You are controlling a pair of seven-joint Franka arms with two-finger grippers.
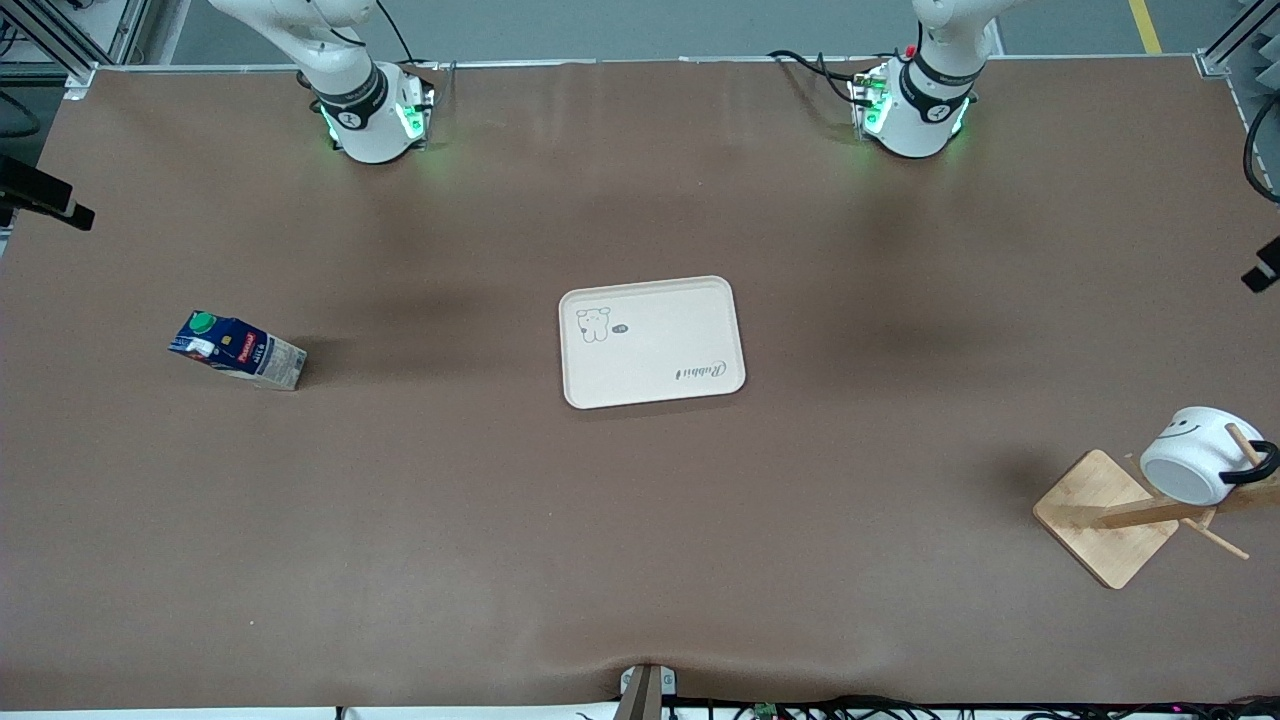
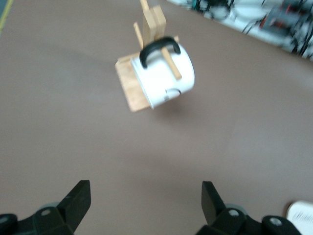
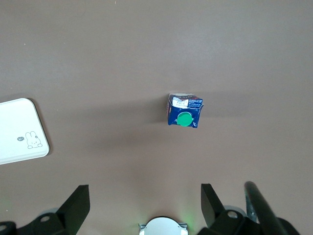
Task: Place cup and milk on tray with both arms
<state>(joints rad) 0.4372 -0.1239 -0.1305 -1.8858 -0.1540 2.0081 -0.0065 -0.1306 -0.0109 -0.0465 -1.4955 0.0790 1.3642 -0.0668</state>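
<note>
The robot's left gripper needs to next move to the white cup's rim (image 1: 1185, 410) (image 2: 152, 107), across from its black handle and by the smiling face, and close there.
The cream tray (image 1: 651, 341) with the rabbit print lies at the table's middle; it also shows in the right wrist view (image 3: 19, 129). The milk carton (image 1: 237, 349) stands toward the right arm's end of the table, green cap up. My right gripper (image 3: 145, 200) is open and empty, high above the milk (image 3: 184, 110). The white cup (image 1: 1195, 455) hangs by its black handle on a wooden rack peg toward the left arm's end. My left gripper (image 2: 145, 198) is open and empty, high above the table, apart from the cup (image 2: 166, 73).
The wooden rack's square base (image 1: 1105, 517) stands near the table's edge at the left arm's end, nearer to the front camera than the tray. Both arm bases (image 1: 375, 115) (image 1: 915, 110) stand along the table's back edge. Brown table surface (image 1: 450, 500) surrounds the tray.
</note>
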